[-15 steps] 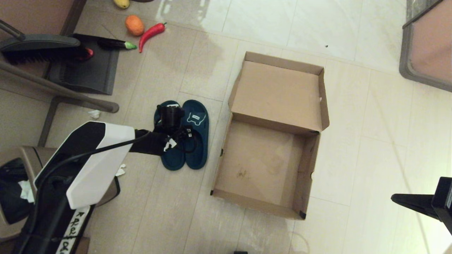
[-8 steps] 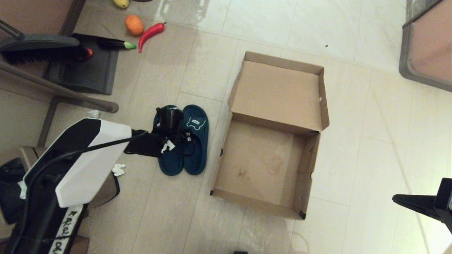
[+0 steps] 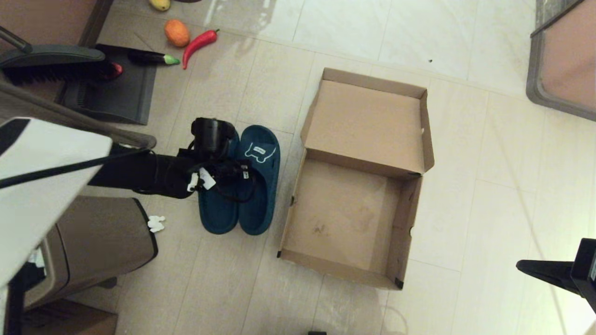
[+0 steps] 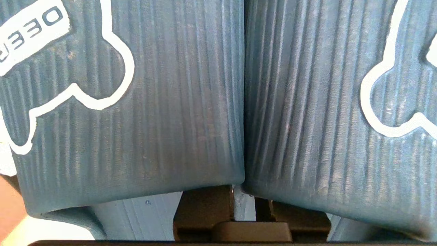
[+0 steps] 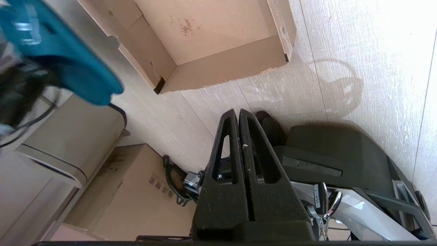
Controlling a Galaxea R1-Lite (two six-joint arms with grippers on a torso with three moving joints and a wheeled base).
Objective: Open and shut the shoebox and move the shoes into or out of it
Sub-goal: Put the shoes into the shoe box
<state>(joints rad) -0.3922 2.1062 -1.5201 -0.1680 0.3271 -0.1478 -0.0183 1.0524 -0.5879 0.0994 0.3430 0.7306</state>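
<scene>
My left gripper should release the two teal slippers, now hanging beside the box, on the bottom of the shoebox. They will go nearer the shoebox's side (image 3: 338, 210) facing the trash bin.
The brown cardboard shoebox (image 3: 344, 223) lies open on the floor with nothing inside, its hinged lid (image 3: 368, 123) folded back on the far side. The two dark teal slippers (image 3: 251, 195) hang side by side to the left of the box. My left gripper (image 3: 233, 160) is shut on their straps, where the two inner edges meet. In the left wrist view both ribbed straps (image 4: 184, 102) with white bear outlines fill the picture above the fingers (image 4: 201, 208). In the right wrist view one slipper (image 5: 65, 58) hangs clear above the floor. My right gripper (image 3: 526, 264) is parked low at the right, shut and empty (image 5: 238, 114).
A tan trash bin (image 3: 102, 232) stands under my left arm, with crumpled paper (image 3: 157, 223) beside it. A dustpan (image 3: 111, 88), brush (image 3: 51, 65), eggplant (image 3: 151, 58), chili (image 3: 200, 42) and orange fruit (image 3: 177, 32) lie far left. Furniture (image 3: 558, 60) stands far right.
My left arm has risen with both slippers in its grip; they have come up off the floor and look larger. The right arm and the box have not moved.
</scene>
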